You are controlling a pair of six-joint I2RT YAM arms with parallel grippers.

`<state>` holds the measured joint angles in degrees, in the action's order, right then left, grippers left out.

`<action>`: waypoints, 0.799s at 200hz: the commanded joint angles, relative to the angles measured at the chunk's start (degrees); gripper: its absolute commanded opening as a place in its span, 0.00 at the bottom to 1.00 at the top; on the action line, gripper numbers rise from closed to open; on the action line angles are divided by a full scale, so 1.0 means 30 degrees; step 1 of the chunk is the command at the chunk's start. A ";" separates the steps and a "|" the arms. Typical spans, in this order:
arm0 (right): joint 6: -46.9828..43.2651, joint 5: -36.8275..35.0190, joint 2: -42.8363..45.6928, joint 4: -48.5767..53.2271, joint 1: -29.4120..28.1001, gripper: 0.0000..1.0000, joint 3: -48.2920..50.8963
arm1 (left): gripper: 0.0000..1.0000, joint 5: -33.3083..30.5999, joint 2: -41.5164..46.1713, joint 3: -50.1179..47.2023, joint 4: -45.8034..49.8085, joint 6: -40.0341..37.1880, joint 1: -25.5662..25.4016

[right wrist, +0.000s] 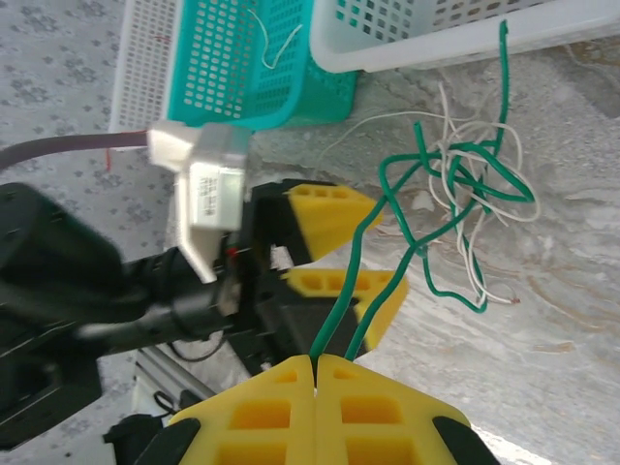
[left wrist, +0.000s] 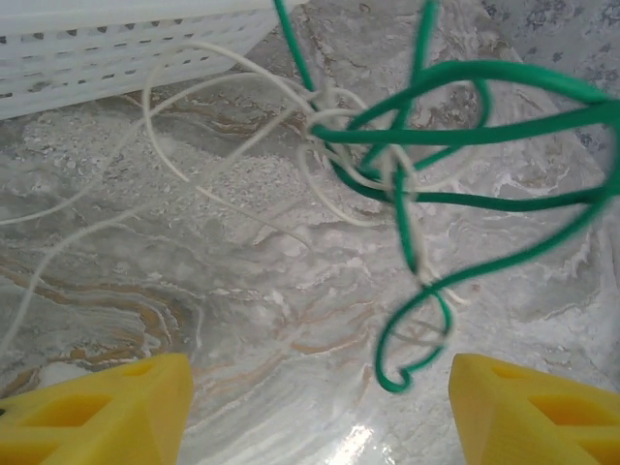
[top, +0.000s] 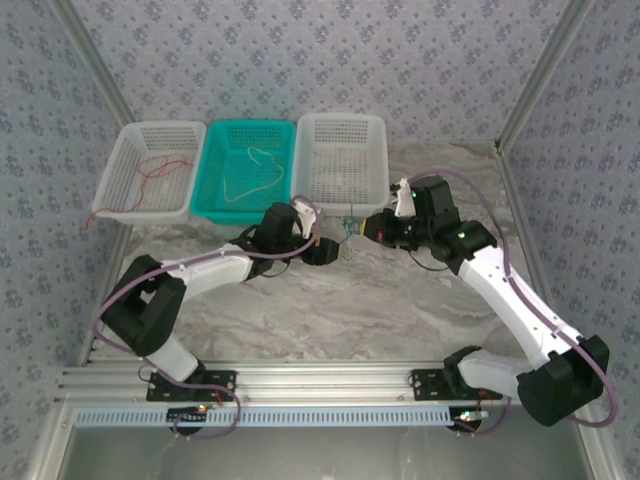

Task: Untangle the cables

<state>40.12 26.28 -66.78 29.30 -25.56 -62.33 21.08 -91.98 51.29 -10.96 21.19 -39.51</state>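
Next, my left gripper (top: 333, 252) (right wrist: 373, 260) will close on the green cable, and my right gripper will pull away still closed, so that the two parts of the cable slip out of its fingers.
A dark green cable (top: 350, 232) hangs knotted with a whitish cable between my two grippers, just in front of the baskets. My right gripper (right wrist: 315, 360) is shut on two strands of the green cable (right wrist: 356, 238), whose loops wind through the whitish cable (right wrist: 444, 102) above the table. My left gripper (left wrist: 320, 407) stands open, with its yellow fingers (right wrist: 325, 218) wide apart. The green cable's (left wrist: 455, 137) lower loop dangles between them, touching neither. The whitish cable (left wrist: 147, 105) trails off to the left over the marble top. In the top view the left gripper (top: 330, 248) faces the right gripper (top: 368, 228).
Three baskets line the back. The left white basket (top: 120, 205) holds a red cable (top: 160, 172), and the teal basket (top: 215, 212) holds a pale cable (top: 255, 175). The right white basket (top: 340, 120) stands just behind the tangle. Open marble lies toward the arm bases.
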 commanded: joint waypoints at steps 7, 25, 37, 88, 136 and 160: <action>0.1472 0.0772 0.0055 -0.0295 -0.0125 0.00 -0.0654 | 0.71 0.3962 -0.1174 0.1561 -0.2709 -0.0428 0.0148; 0.1685 0.0717 0.0112 -0.0340 -0.0178 0.00 -0.0780 | 0.64 0.4721 -0.2081 0.1983 -0.3262 0.0173 0.0132; 0.1759 0.0585 0.0193 -0.0287 -0.0192 0.00 -0.0842 | 0.49 0.4495 -0.2420 0.2149 -0.3276 0.0286 0.0145; 0.2104 -0.1005 0.0844 0.0757 0.0434 0.00 -0.0925 | 0.15 0.4245 -0.2127 0.1152 -0.3423 0.0495 0.0236; 0.2992 -0.1832 0.2028 0.1532 0.3901 0.00 -0.0180 | 0.00 0.3226 -0.0798 -0.0501 -0.2594 0.0472 0.0698; 0.2639 -0.3156 0.3067 0.3200 0.6759 0.00 -0.0104 | 0.00 0.2966 0.0704 -0.1946 -0.2692 0.0974 0.1549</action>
<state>47.62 21.67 -61.06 32.75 -11.97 -63.37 31.09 -95.61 48.62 -18.79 22.94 -37.30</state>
